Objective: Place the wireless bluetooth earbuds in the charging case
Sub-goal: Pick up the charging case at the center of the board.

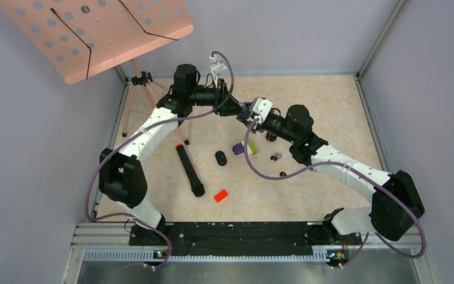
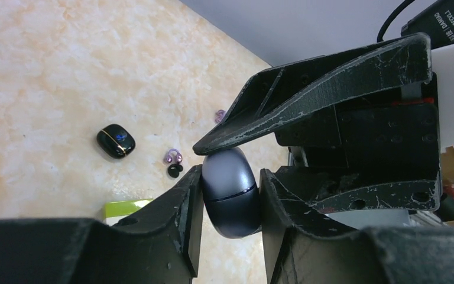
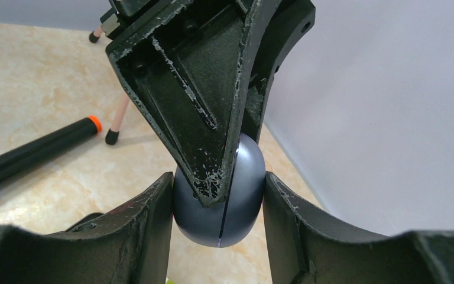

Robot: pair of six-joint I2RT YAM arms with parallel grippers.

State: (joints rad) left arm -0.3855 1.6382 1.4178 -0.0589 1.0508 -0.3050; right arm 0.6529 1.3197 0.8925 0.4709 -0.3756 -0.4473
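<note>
The case is clamped end to end across its seam by my right gripper, so next my right gripper opens, backs away and takes the case by one end (image 2: 224, 167).
A dark blue-grey pebble-shaped charging case (image 2: 230, 195), closed along its seam, is held in the air between both arms. My left gripper (image 2: 229, 177) is shut on its sides. My right gripper (image 3: 219, 186) is also shut on the case (image 3: 242, 195), at a right angle to the left one. In the top view the two grippers meet at the case (image 1: 246, 113) above the table's far middle. A pale purple earbud (image 2: 172, 156) and a black earbud (image 2: 175, 170) lie together on the table (image 1: 276, 156). Another black earbud (image 1: 282, 174) lies nearer.
A second, glossy black case (image 1: 221, 158) lies mid-table. A purple block (image 1: 237, 148) and green block (image 1: 252, 147) sit beside it, a red block (image 1: 220, 195) nearer. A black cylinder with an orange tip (image 1: 190, 170) lies left. A pink stand (image 1: 94, 32) rises at the back left.
</note>
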